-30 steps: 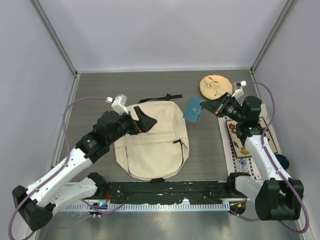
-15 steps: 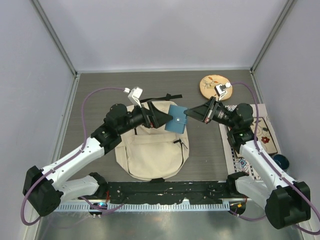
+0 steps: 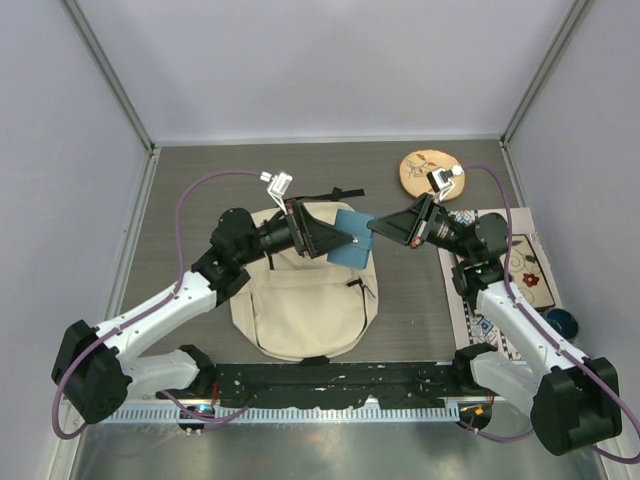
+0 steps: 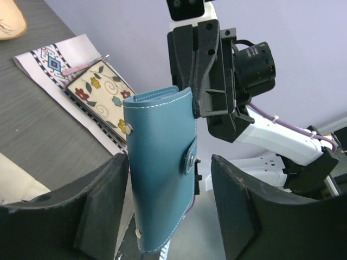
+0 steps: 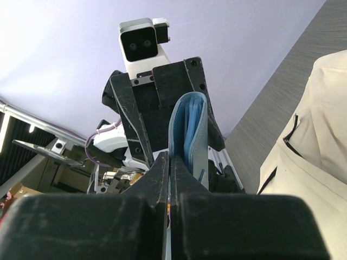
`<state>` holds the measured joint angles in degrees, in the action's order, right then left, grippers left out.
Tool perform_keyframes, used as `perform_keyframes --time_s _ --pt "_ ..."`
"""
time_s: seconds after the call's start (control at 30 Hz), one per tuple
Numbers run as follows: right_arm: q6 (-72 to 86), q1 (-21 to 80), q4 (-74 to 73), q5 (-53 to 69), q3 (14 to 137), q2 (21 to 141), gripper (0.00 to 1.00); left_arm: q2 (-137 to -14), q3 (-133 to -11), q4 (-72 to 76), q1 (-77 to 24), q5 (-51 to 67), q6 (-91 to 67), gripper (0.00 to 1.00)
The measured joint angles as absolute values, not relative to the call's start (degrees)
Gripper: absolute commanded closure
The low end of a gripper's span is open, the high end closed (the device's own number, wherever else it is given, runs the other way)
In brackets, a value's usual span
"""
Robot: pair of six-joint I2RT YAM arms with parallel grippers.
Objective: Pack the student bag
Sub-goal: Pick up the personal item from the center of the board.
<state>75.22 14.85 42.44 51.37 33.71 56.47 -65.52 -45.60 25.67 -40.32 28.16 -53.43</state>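
I have the notebook's upper corner pinched in my right gripper, so I should keep the notebook still with my right gripper while my left gripper closes on it.
The student bag (image 3: 300,300), cream with black straps, lies flat on the table's middle. Above its upper right corner hangs a blue leather notebook with a snap strap (image 3: 352,238). My right gripper (image 3: 378,228) is shut on the notebook's thin edge, as the right wrist view shows (image 5: 171,162). My left gripper (image 3: 338,240) comes from the left and stands open around the notebook (image 4: 160,162). In the left wrist view its left pad (image 4: 108,200) lies against the cover and the right pad (image 4: 238,200) stands apart with a gap.
A round tan embroidered disc (image 3: 430,172) lies at the back right. A patterned mat (image 3: 500,300) with a flowered book (image 3: 525,272) on it runs along the right side, with a dark blue round thing (image 3: 563,322) beside it. A black rail (image 3: 330,382) borders the near edge.
The right arm carried the blue notebook leftward over the bag. The left gripper rose to meet it, and its jaws have narrowed around the notebook.
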Motion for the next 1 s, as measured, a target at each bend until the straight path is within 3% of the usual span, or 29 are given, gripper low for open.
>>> perform_keyframes --time_s 0.1,0.13,0.27,0.33,0.37,0.43,0.53,0.77,1.0 --pt "75.5 14.9 43.2 51.4 33.4 56.8 0.99 -65.5 -44.9 27.0 -40.3 29.0 -54.0 0.57" --pt "75.6 14.9 43.4 51.4 33.1 56.8 0.99 -65.5 -44.8 27.2 -40.3 29.1 -54.2 0.68" --pt "75.6 14.9 43.4 51.3 32.4 56.8 0.93 -65.3 -44.3 27.1 -40.1 29.1 -54.1 0.82" --pt "75.1 14.9 42.5 51.1 32.3 56.8 0.80 -65.1 -44.3 27.0 -40.1 29.1 -54.1 0.85" --pt "74.7 14.9 41.6 51.0 32.3 56.6 0.60 -65.0 -44.3 26.9 -40.1 29.1 -54.0 0.85" --pt "72.9 14.9 38.6 50.3 32.3 55.9 0.37 -65.0 -44.2 26.7 -40.1 28.9 -54.0 0.85" --pt "67.6 14.9 30.9 48.2 32.8 53.3 0.21 -65.0 -44.0 25.7 -40.0 28.0 -53.9 0.84" --pt "53.0 14.9 7.5 39.7 34.5 45.2 0.18 -63.5 -43.9 25.0 -40.0 26.6 -53.8 0.83" --pt "53.5 15.0 9.5 42.2 31.8 44.1 0.17 -63.0 -43.9 24.8 -40.0 26.1 -53.8 0.82"
